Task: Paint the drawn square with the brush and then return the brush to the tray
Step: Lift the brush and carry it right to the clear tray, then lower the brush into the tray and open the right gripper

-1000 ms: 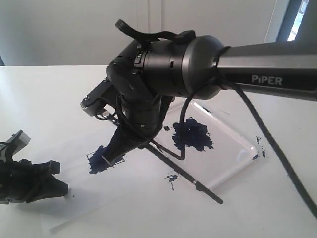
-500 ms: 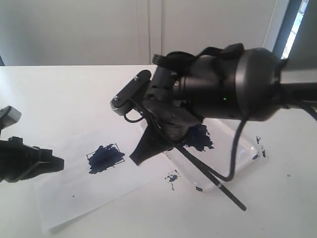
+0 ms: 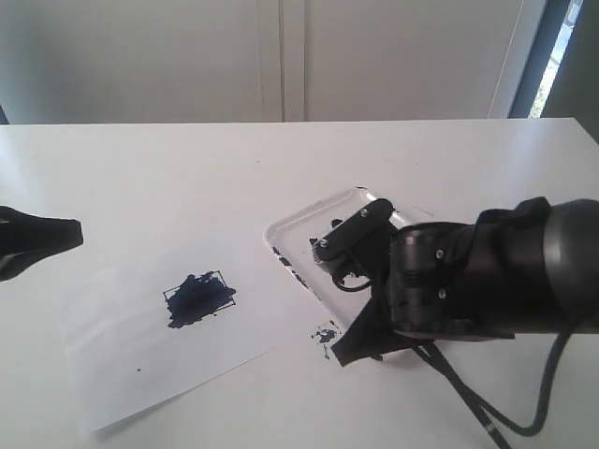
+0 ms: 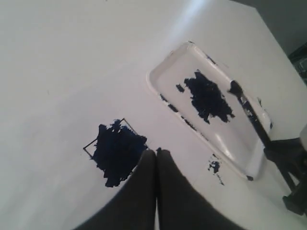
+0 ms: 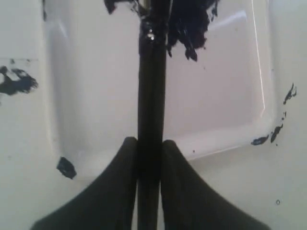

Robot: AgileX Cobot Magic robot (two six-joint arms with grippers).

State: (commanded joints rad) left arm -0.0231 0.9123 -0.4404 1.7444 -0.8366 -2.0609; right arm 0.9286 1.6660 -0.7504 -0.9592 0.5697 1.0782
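My right gripper is going to release the brush across the tray's near rim (image 3: pixel 423 350) (image 5: pixel 151 157), with the brush's tip at the paint blotch.
The drawn square (image 3: pixel 199 296) (image 4: pixel 117 151) on the paper is smeared dark blue, with paint spilling over its pen lines. My right gripper (image 5: pixel 149 141) (image 3: pixel 344 354) is shut on the black handle of the brush (image 5: pixel 152 96), low over the tray (image 3: pixel 309 220) (image 5: pixel 96 72). In the left wrist view the brush (image 4: pixel 249 115) slants across the tray (image 4: pixel 158 79), its dark tip beside the paint blotch (image 4: pixel 207 97). In the exterior view the right arm hides most of the brush and blotch. My left gripper (image 4: pixel 156 152) (image 3: pixel 75 234) is shut on nothing, near the square at the far left.
The white paper sheet (image 3: pixel 140 360) lies on the white table, left of the tray. A stray blue paint smear (image 3: pixel 326 334) (image 5: pixel 17 82) marks the table just outside the tray's near rim. A black cable (image 3: pixel 538 421) loops under the right arm.
The right arm has carried the brush from over the square rightward and down to the tray. The left gripper has drawn back to the left edge.
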